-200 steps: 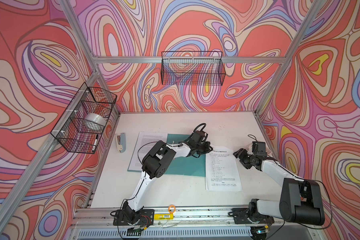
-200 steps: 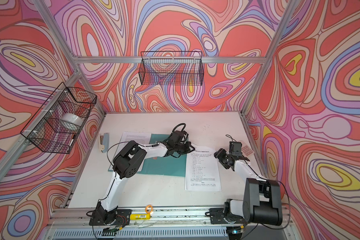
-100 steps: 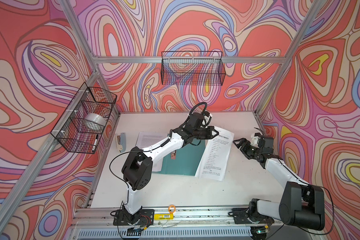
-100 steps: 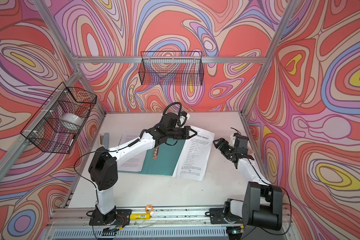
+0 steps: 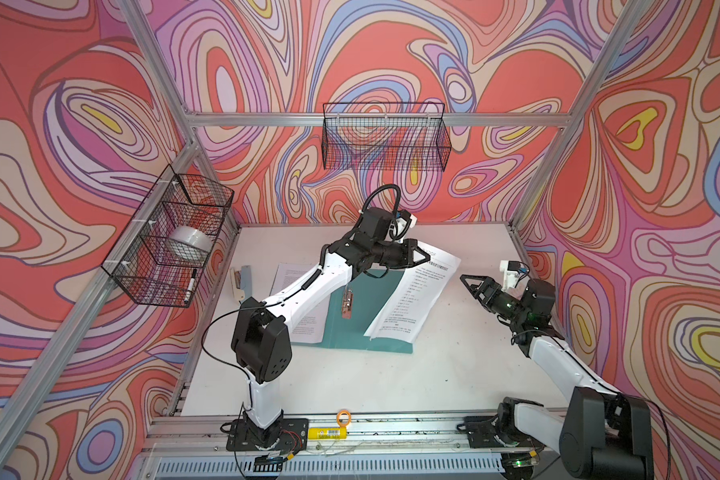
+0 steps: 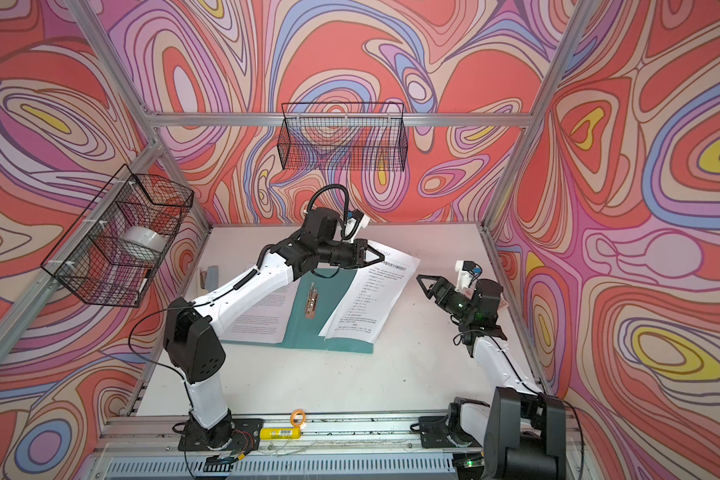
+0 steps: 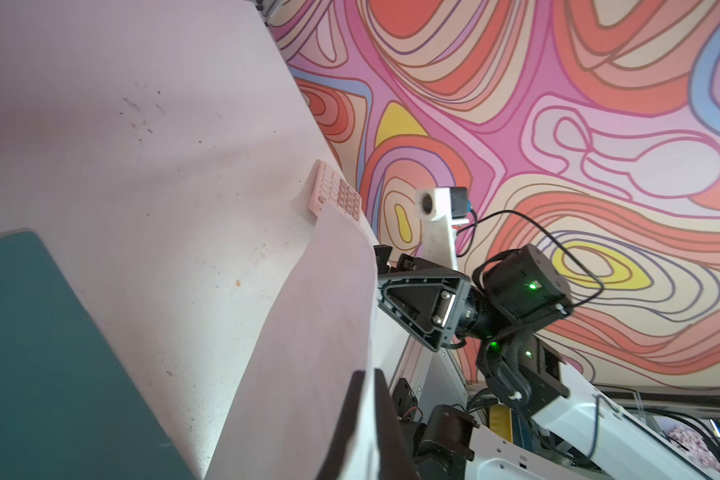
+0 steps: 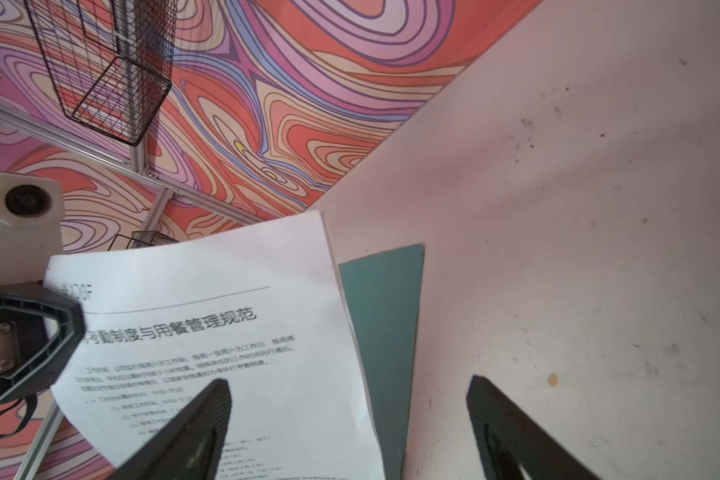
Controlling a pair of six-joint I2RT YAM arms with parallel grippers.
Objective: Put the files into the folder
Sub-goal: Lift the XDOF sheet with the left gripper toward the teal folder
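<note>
The sparse printed sheet slants across the teal folder from my left gripper. Next, my right gripper grabs the sheet's loose long edge (image 5: 442,288) to straighten it.
The teal folder (image 5: 366,332) (image 6: 304,336) lies open on the table, its metal clip (image 5: 347,305) (image 6: 311,299) showing. One of the files, a sparse printed sheet (image 5: 416,295) (image 6: 366,295), hangs tilted over the folder's right half. My left gripper (image 5: 427,258) (image 6: 381,258) is shut on its top edge; the left wrist view shows the sheet (image 7: 308,353) pinched in that gripper (image 7: 368,386). A densely printed sheet (image 5: 292,276) (image 6: 258,320) lies on the folder's left flap, partly under my left arm. My right gripper (image 5: 470,286) (image 6: 424,286) (image 8: 348,399) stands open and empty, right of the held sheet (image 8: 225,332).
A grey-blue stapler (image 5: 242,282) (image 6: 208,276) lies at the table's left edge. A calculator (image 7: 335,195) rests by the right wall. Wire baskets hang on the left wall (image 5: 171,245), holding a tape roll, and on the back wall (image 5: 385,137). An orange ring (image 5: 344,415) sits on the front rail.
My left gripper has lifted the sparse sheet off the table and carried it back and left over the folder. My right gripper has opened wider and risen.
</note>
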